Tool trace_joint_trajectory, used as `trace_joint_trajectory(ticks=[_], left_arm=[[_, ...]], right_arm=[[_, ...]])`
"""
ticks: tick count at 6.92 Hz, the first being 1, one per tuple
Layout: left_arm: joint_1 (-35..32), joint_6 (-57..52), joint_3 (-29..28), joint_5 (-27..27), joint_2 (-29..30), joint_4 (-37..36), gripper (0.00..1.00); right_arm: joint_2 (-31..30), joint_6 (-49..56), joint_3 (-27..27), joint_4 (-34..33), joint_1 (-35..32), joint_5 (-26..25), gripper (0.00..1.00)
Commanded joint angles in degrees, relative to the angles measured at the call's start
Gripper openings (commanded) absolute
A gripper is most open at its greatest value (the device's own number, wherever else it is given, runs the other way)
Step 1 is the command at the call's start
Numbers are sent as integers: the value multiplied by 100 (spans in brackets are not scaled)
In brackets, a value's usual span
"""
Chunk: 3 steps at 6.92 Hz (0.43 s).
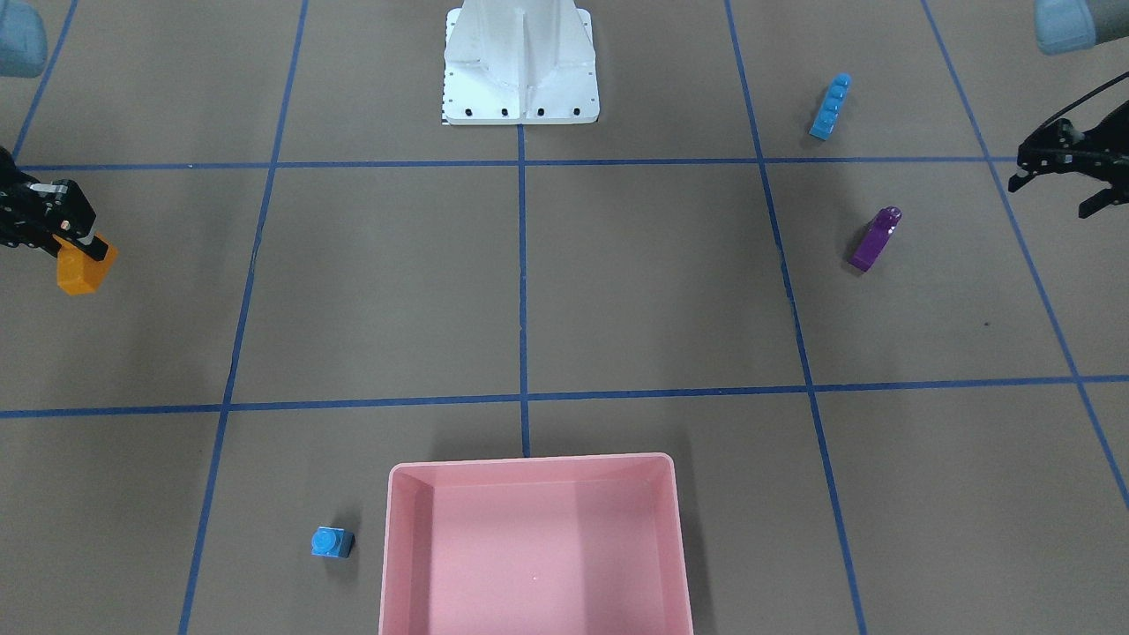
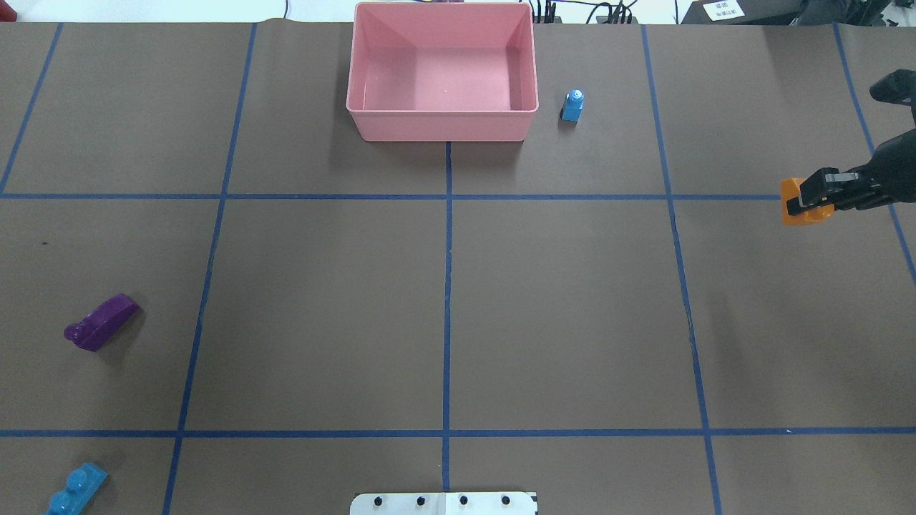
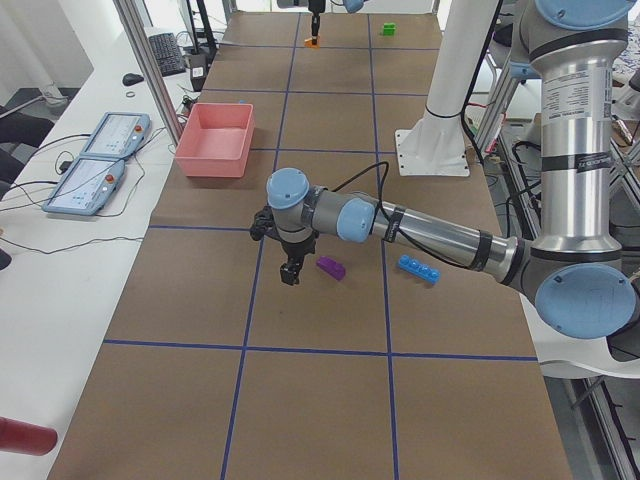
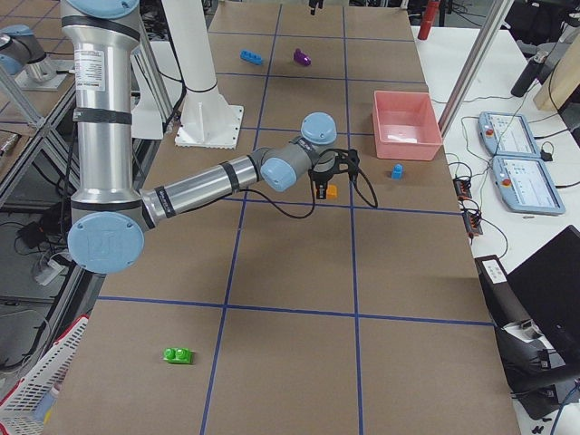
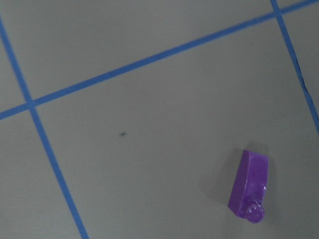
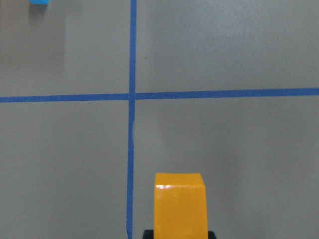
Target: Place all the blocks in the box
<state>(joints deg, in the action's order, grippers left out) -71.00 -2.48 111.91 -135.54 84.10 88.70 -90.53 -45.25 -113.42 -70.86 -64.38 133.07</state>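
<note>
The left gripper will next move to the round knob end (image 1: 885,226) (image 5: 250,200) of the purple sloped brick and close on it there.
My right gripper (image 2: 812,200) is shut on the orange sloped brick (image 2: 796,204) at the table's right side, well above the brown surface; the brick also shows in the right wrist view (image 6: 179,204). The pink box (image 2: 444,118) stands at the far middle and holds nothing. The small blue cube (image 2: 572,106) stands just right of the box. The purple sloped brick (image 2: 100,323) and the long blue bar (image 2: 75,490) lie at the left. My left gripper (image 1: 1051,196) hangs open and empty beside the purple brick (image 1: 873,240). The green brick (image 4: 178,356) lies far off at the table's right end.
The white robot base (image 1: 520,79) stands at the near middle edge. Blue tape lines divide the brown table into squares. Operator pendants (image 4: 512,136) and cables lie on the white bench beyond the box.
</note>
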Motion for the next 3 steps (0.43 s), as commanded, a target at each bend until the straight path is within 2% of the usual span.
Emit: trace_joint_trajectory(ticks=[1, 3], left_arm=[[942, 586, 59, 124, -8, 155, 100], [1682, 1676, 7, 570, -25, 875, 100]], right_arm=[[498, -10, -285, 11, -13, -281, 0], [939, -10, -285, 2, -13, -517, 0]])
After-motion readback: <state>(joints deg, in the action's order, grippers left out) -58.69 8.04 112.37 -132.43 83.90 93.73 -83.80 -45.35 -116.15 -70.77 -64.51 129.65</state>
